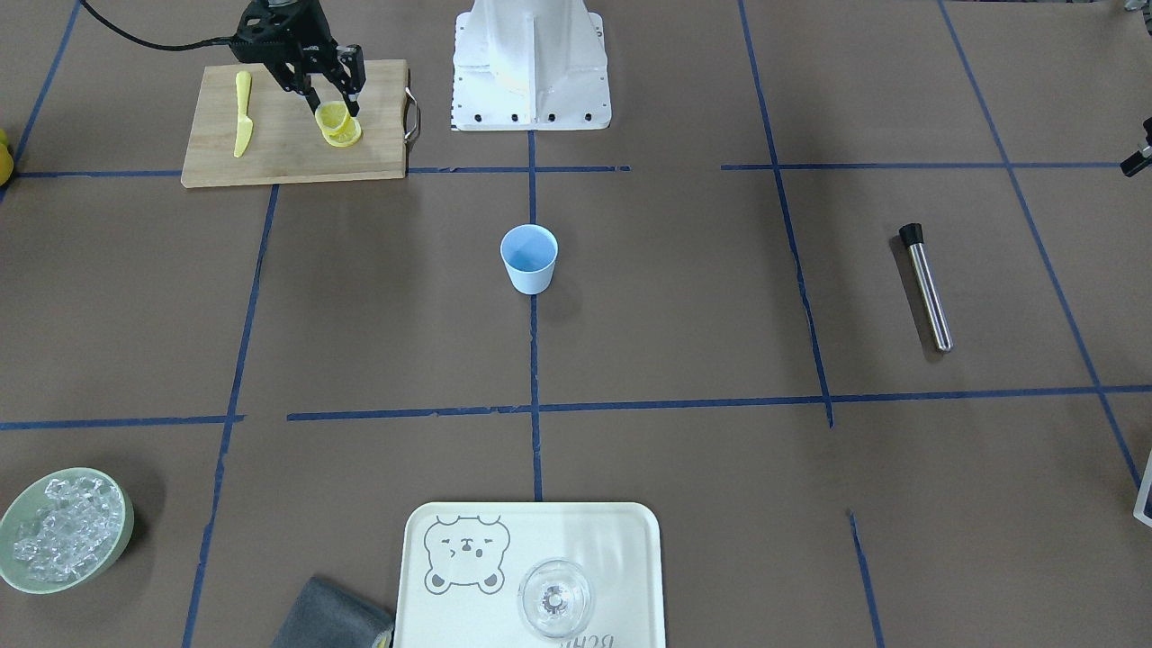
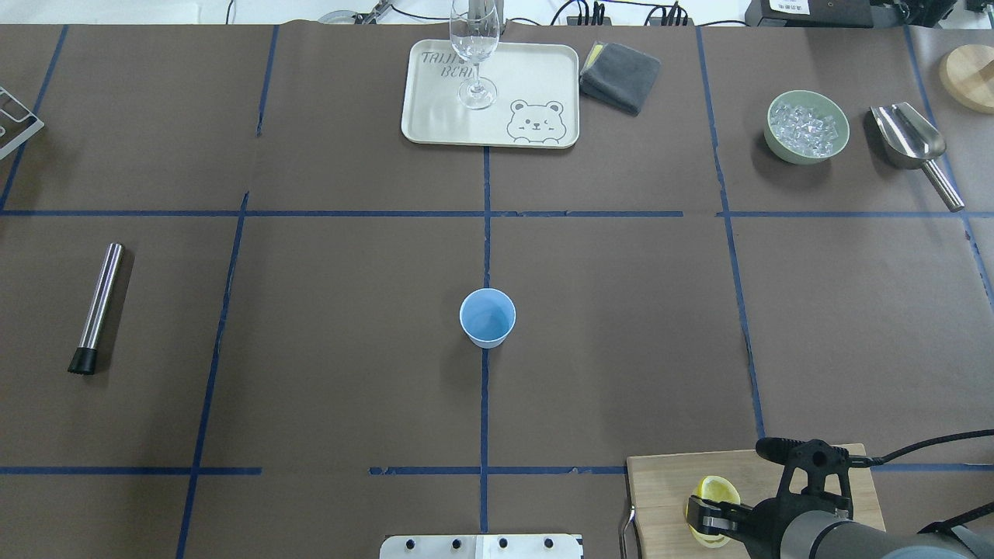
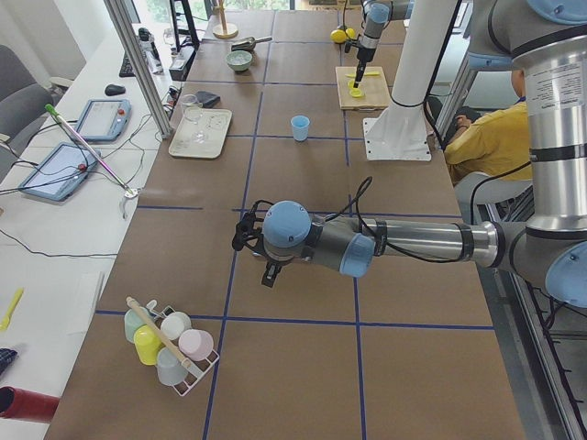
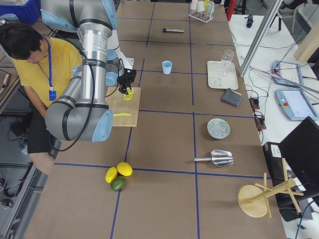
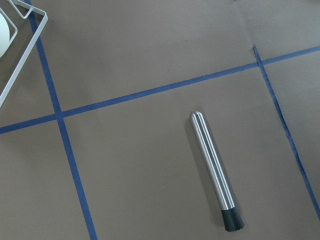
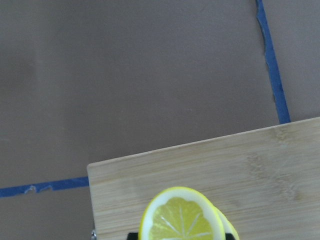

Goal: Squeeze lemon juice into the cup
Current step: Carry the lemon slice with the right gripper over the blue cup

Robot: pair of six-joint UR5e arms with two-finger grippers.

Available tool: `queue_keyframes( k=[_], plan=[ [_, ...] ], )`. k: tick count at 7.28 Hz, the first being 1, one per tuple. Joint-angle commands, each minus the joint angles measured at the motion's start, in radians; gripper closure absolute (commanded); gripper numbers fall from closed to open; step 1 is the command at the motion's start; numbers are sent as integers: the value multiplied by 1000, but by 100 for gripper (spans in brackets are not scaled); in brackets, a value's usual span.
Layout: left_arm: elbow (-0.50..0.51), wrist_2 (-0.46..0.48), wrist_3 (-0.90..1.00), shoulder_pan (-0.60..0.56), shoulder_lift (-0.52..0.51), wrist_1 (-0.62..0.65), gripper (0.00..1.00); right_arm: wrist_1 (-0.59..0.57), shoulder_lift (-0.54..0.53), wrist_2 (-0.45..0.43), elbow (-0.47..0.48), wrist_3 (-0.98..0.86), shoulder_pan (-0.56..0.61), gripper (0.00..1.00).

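Observation:
I will carry the lemon slice with my right gripper over the opening of the light blue cup (image 1: pixel 526 247). The slice is still over the cutting board.
The light blue cup (image 1: pixel 529 258) stands upright and empty at the table's middle, and it also shows in the overhead view (image 2: pixel 487 317). My right gripper (image 1: pixel 335 106) is over the wooden cutting board (image 1: pixel 288 157), shut on a lemon slice (image 1: pixel 332 115) that it holds tilted on edge by its rim. In the right wrist view this slice (image 6: pixel 181 217) faces the camera between the dark fingertips. A second slice (image 1: pixel 346 136) lies flat just beneath it. My left gripper (image 3: pixel 268 273) hangs open above the table far from the cup.
A yellow plastic knife (image 1: pixel 242 112) lies on the board beside the lemon slices. A steel muddler (image 1: pixel 927 286) lies on the robot's left side. A tray (image 1: pixel 630 540) with a clear glass (image 1: pixel 555 598), a grey cloth (image 1: pixel 333 616) and a bowl of ice (image 1: pixel 63 529) line the far edge.

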Motion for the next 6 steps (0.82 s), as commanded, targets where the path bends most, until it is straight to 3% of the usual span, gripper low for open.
queue_keyframes(
  k=[1, 4, 6],
  plan=[
    [1, 0, 0, 0, 0, 0, 0, 0, 69, 2, 0, -1, 32, 39],
    [1, 0, 2, 0, 6, 0, 0, -2, 201, 38, -9, -1, 148, 39],
    [1, 0, 2, 0, 12, -2, 0, -70, 340, 167, -81, -3, 292, 39]
  ],
)
